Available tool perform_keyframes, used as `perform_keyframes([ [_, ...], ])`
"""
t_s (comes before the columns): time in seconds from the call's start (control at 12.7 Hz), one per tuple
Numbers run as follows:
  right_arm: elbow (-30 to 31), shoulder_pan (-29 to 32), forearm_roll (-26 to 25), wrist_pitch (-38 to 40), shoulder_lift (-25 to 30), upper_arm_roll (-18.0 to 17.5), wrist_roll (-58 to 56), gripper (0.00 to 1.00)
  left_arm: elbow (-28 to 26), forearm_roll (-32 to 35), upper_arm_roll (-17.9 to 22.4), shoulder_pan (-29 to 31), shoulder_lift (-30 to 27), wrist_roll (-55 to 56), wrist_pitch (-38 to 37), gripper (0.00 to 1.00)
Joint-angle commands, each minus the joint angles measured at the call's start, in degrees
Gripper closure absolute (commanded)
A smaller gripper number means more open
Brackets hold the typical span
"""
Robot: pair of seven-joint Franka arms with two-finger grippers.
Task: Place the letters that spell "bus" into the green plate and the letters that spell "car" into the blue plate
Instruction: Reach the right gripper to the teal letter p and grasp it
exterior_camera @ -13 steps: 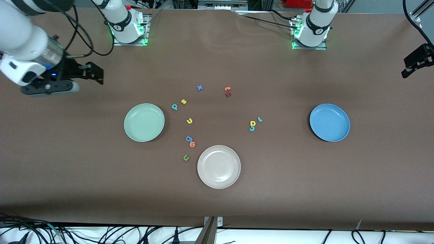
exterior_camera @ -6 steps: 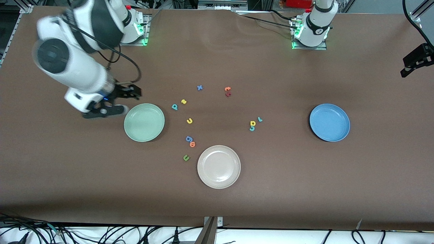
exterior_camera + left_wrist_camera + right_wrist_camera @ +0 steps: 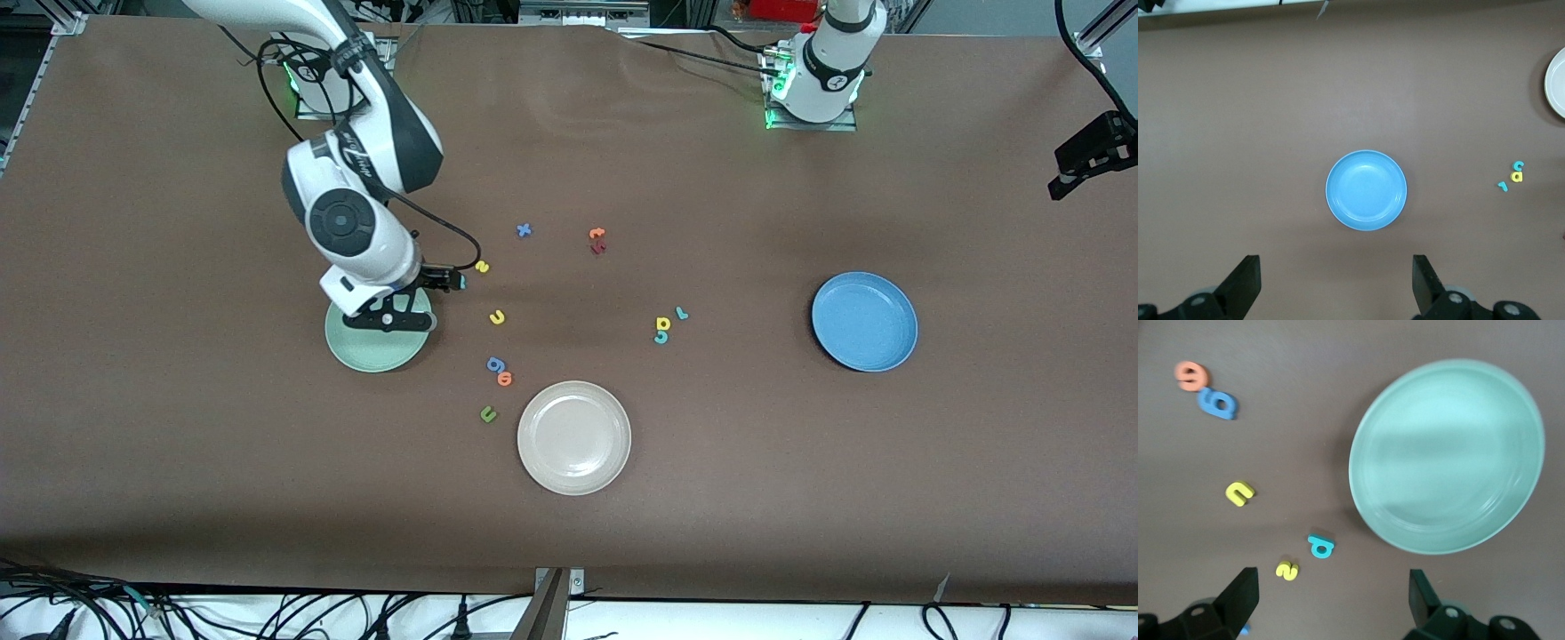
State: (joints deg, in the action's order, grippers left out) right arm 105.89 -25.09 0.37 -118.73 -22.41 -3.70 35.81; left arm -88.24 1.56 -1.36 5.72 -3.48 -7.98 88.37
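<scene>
My right gripper will grip the straight bar of the teal letter (image 3: 463, 282) (image 3: 1321, 540) beside the yellow s, with its fingers at the bar's ends.
My right gripper (image 3: 440, 283) hangs open over the table at the green plate's (image 3: 373, 348) edge, with nothing between its fingers. The teal b (image 3: 1320, 547) lies just ahead of the fingertips, and the gripper partly covers this b (image 3: 460, 281) in the front view. Close by are the yellow s (image 3: 482, 267) and the yellow u (image 3: 497, 317). The yellow a (image 3: 662, 324), teal c (image 3: 661, 338) and teal r (image 3: 681, 313) lie together toward the blue plate (image 3: 864, 321). My left gripper (image 3: 1335, 270) is open and empty, high over the table by the blue plate (image 3: 1366, 190).
A beige plate (image 3: 573, 436) sits nearer the front camera. Beside it lie a blue g (image 3: 495, 364), an orange e (image 3: 505, 379) and a green u (image 3: 487, 413). A blue x (image 3: 524, 230), an orange t (image 3: 597, 234) and a dark red letter (image 3: 597, 248) lie toward the robots.
The right arm has swung in from its end of the table and come down over the green plate's edge next to the teal b. The left arm has barely moved.
</scene>
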Motion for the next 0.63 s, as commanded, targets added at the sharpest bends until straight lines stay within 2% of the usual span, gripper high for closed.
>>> perform_keyframes([
  [0.0,10.10,-2.07,-0.72,-11.31,2.29,0.37,8.73,0.09,1.23,-0.86,-0.14,0.61,1.89,0.33,-2.41,0.00],
  [0.16,15.81,-2.25,-0.63,-19.66,2.20,0.36,10.07,0.22,1.49,-0.42,-0.14,0.70,5.13,0.25,-2.50,0.00],
  [0.31,19.34,-2.77,-0.63,-25.38,1.68,0.36,14.27,0.23,0.36,-0.51,-0.14,0.96,6.90,-0.10,-2.67,0.00],
  [0.55,19.36,-4.44,-0.54,-28.12,-0.69,0.37,20.50,0.28,-2.98,-1.03,-0.23,0.79,9.19,-0.28,-2.50,0.00],
])
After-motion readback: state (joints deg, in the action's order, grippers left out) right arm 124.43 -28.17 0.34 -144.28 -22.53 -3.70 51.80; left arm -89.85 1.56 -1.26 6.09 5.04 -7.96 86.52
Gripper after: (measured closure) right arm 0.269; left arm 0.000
